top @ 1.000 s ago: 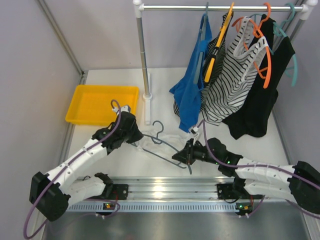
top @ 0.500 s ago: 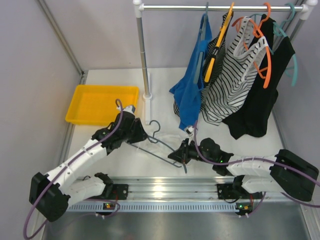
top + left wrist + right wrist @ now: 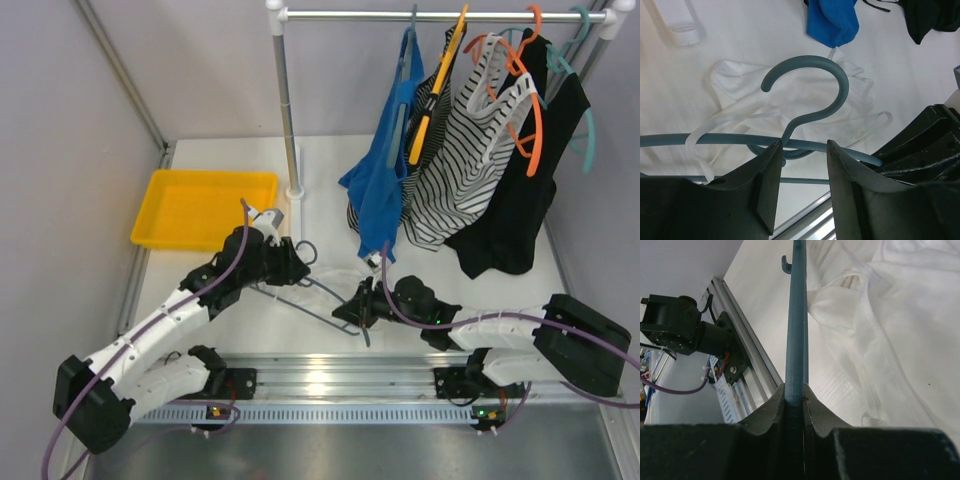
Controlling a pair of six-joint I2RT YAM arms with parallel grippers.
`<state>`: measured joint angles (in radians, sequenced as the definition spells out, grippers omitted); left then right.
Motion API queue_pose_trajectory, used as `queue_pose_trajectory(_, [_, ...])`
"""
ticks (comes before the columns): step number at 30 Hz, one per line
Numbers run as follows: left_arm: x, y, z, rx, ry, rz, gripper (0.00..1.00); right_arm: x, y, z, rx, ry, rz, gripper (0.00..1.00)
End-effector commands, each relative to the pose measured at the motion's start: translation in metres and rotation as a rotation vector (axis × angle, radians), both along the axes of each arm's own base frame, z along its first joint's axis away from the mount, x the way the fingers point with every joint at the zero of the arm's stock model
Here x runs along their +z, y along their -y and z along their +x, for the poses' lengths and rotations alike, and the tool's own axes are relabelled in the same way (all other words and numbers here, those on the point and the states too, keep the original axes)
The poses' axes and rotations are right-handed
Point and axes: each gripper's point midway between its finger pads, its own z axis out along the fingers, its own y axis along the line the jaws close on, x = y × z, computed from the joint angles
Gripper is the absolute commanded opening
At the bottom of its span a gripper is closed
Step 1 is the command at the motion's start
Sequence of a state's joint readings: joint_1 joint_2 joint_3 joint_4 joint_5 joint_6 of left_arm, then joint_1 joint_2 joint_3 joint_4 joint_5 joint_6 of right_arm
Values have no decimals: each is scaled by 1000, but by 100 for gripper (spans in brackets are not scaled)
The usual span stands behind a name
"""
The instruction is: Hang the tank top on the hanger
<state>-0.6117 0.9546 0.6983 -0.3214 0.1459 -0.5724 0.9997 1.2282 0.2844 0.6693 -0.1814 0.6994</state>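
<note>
The right gripper is holding the hanger's arm where the free strap must go, so the left gripper needs to take the hook's neck (image 3: pixel 788 133) before the right gripper opens.
The grey-blue hanger (image 3: pixel 318 300) lies low over the table in front of the rack, its hook (image 3: pixel 304 250) pointing to the back. The white tank top (image 3: pixel 322 283) lies crumpled under it. In the left wrist view the hook (image 3: pixel 812 82) stands over the tank top (image 3: pixel 790 102), and one white strap (image 3: pixel 696 142) loops over a hanger arm. My left gripper (image 3: pixel 288 262) (image 3: pixel 804 146) is open, its fingers either side of the hanger's neck. My right gripper (image 3: pixel 346 312) (image 3: pixel 801 390) is shut on the hanger's arm (image 3: pixel 799 330), beside the tank top (image 3: pixel 890 315).
A yellow tray (image 3: pixel 160 228) sits at the back left. The rack's pole (image 3: pixel 285 100) and base (image 3: pixel 294 215) stand behind the hanger. A blue top (image 3: pixel 385 180), a striped top (image 3: pixel 460 170) and a black garment (image 3: pixel 520 200) hang at the right. A metal rail (image 3: pixel 330 375) runs along the near edge.
My left gripper has moved right and back onto the hanger's neck. My right gripper, holding the hanger's arm, has shifted a little to the left.
</note>
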Motion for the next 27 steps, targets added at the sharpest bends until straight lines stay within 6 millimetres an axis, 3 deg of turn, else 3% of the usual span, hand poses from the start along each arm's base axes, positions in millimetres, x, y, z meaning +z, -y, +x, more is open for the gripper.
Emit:
queue_pose_trajectory(1, [8,11,11,-55,101,-12,47,14,-11,1,16,44,27,0])
queue_pose_trajectory(7, [1,16,20,-76,122,25,47,12,-13,-1,22,45,22,0])
queue_pose_trajectory(17, [-16,17,17,-89,115,100,44,14,-14,-1,20,46,23,0])
queue_pose_trajectory(20, [-22,17,16,-83,111,120,36,14,-15,-1,19,46,21,0])
queue_pose_trajectory(21, [-24,17,15,-85,109,122,29,14,-15,-1,19,44,20,0])
queue_pose_trajectory(27, [-28,17,16,-69,117,123,6,14,-13,0,8,37,-4,0])
